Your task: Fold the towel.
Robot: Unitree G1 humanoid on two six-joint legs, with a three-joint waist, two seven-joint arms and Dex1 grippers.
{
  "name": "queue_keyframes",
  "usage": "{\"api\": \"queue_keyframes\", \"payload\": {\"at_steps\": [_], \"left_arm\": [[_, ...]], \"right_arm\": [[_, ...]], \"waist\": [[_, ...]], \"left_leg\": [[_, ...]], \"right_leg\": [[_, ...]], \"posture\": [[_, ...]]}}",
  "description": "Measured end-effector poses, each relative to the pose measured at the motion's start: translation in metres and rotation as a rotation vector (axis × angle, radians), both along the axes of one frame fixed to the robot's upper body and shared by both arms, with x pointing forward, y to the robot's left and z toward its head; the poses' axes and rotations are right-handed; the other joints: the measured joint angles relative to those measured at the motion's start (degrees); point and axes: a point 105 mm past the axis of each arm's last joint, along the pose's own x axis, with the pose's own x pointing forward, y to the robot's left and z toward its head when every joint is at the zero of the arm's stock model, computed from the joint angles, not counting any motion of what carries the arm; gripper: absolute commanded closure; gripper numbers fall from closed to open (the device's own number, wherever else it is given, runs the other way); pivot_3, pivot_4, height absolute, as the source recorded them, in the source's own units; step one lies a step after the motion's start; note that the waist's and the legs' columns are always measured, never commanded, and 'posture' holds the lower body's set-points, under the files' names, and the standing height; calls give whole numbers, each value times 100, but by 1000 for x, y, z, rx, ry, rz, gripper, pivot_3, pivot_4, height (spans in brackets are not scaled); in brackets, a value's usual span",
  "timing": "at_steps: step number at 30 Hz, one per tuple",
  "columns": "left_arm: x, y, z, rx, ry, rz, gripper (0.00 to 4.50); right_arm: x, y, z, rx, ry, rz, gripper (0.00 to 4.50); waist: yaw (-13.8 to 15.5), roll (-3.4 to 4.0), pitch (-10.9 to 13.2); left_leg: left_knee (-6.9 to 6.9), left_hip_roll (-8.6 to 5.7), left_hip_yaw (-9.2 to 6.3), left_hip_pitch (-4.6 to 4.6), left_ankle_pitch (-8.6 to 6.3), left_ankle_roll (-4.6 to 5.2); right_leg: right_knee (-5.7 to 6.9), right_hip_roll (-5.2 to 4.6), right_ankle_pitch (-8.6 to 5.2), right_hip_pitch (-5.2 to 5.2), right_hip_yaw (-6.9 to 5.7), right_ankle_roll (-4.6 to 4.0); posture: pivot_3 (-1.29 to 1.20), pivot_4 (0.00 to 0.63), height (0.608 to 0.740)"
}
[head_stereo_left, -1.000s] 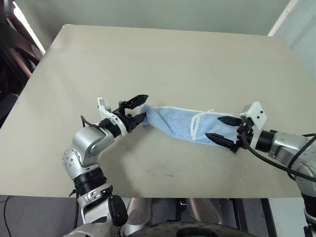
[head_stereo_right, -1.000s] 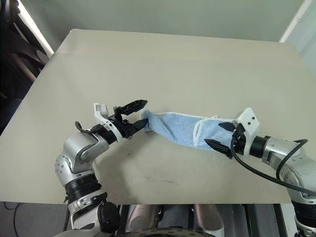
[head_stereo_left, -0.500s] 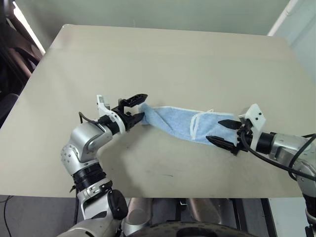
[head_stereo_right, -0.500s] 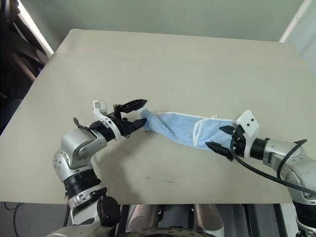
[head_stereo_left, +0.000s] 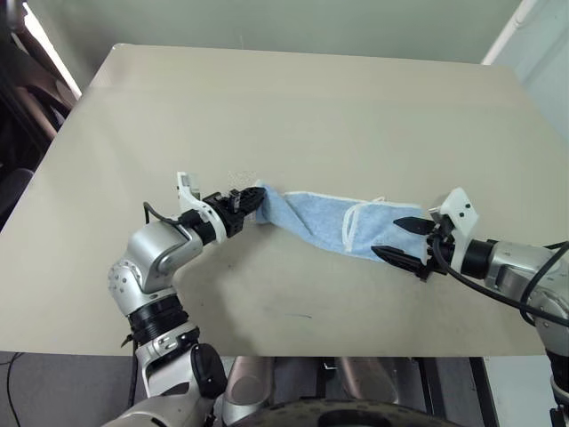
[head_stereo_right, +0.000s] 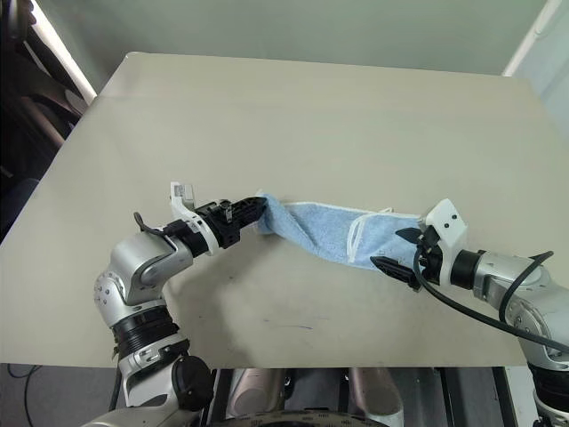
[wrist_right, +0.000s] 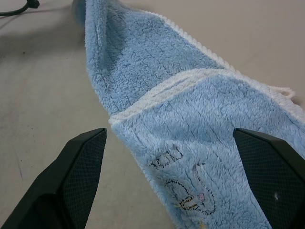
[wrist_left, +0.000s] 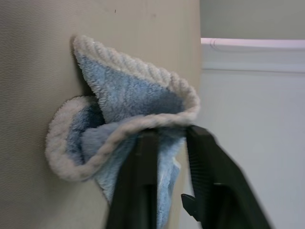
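Note:
The towel's end curls into a heap where my left gripper pinches it. Next, my left gripper opens, backs away and grabs the towel's white edging [wrist_left: 71, 169] before folding.
The towel [head_stereo_left: 324, 218], light blue and fluffy with white edging, lies bunched in a long strip across the middle of the beige table [head_stereo_left: 302, 107]. Its left end is pinched between the black fingers of my left gripper [head_stereo_left: 252, 199], which is shut on it; the left wrist view shows the towel's corner [wrist_left: 133, 102] curled around the fingers [wrist_left: 143, 181]. At the strip's right end, where a small embroidered figure shows, my right gripper [head_stereo_left: 398, 238] stands open, one finger over the towel and the other at its front edge. A thin white loop [wrist_right: 281, 90] sticks out from the edge.
The table's front edge [head_stereo_left: 293, 356] runs close below both arms. Bare tabletop stretches behind the towel to the far edge. Dark furniture [head_stereo_left: 22, 107] stands beyond the table's left side, and a pale wall [head_stereo_left: 267, 22] lies behind.
My left gripper has shut on the towel's left end; it stood open around it before. The right gripper stays open in the same place.

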Motion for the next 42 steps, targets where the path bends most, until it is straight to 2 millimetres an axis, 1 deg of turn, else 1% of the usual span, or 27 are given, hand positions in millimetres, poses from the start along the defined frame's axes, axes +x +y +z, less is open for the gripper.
{"api": "queue_keyframes", "payload": {"at_steps": [6,10,12,16,20,23,28,33,34,38,41,42], "left_arm": [[0,1,0,2,-3,-1,4487],[0,8,2,25,-24,-21,4487],[1,13,5,45,-55,-59,4487],[0,22,21,90,-149,-180,4487],[-5,19,19,86,-153,-261,4487],[-10,22,22,119,-169,-317,3849],[-18,28,28,102,-192,-392,2090],[-20,30,27,108,-178,-427,275],[-19,30,27,106,-175,-425,20],[-10,27,25,87,-152,-392,20],[-6,15,18,51,-134,-384,20],[-4,11,15,37,-126,-377,20]], "right_arm": [[0,-1,0,-5,0,-1,0],[0,-1,0,-9,0,-2,0],[0,-1,0,-9,-1,-3,0],[1,-1,1,-10,-2,-5,0],[1,-1,2,-11,-7,-5,0],[2,-2,2,-21,-18,-7,0],[2,-3,3,-27,-27,-8,0],[3,-2,3,-26,-33,-5,0],[3,-2,3,-26,-32,-5,0],[5,-3,3,-24,-30,-9,0],[5,-4,3,-24,-21,-13,0],[5,-4,3,-25,-18,-14,0]], "waist": [[0,0,0],[1,1,1],[3,-1,2],[13,-4,4],[22,-5,4],[28,-8,5],[40,-8,5],[39,-8,5],[39,-8,5],[54,-8,5],[58,-8,5],[59,-8,5]], "left_leg": [[0,0,0,0,0,0],[0,1,-4,-1,-2,-3],[-2,4,-8,-4,-3,-7],[-2,13,-20,-9,-9,-18],[-1,12,-23,-17,-17,-27],[-1,15,-20,-35,-18,-42],[-4,21,-20,-40,-20,-57],[-3,23,-19,-40,-22,-48],[-3,23,-19,-40,-22,-47],[-3,24,-19,-40,-17,-42],[-2,22,-17,-40,-8,-52],[-2,22,-15,-40,8,-78]], "right_leg": [[0,0,0,0,0,0],[1,2,-1,-2,-1,-1],[3,2,1,-8,-2,-4],[4,-1,2,-17,-1,-6],[0,-7,-3,-26,4,1],[1,-6,-4,-52,4,-4],[2,-2,-8,-63,3,-10],[3,-3,-6,-62,4,-8],[3,-3,-6,-63,4,-9],[4,-4,-2,-62,4,-10],[4,-5,-1,-60,4,-7],[3,-5,-1,-61,4,-7]], "posture": [[0,150,697],[0,150,697],[0,150,697],[0,150,697],[0,150,697],[0,150,697],[0,150,697],[0,150,697],[0,150,697],[0,150,697],[0,150,697],[0,150,697]]}}
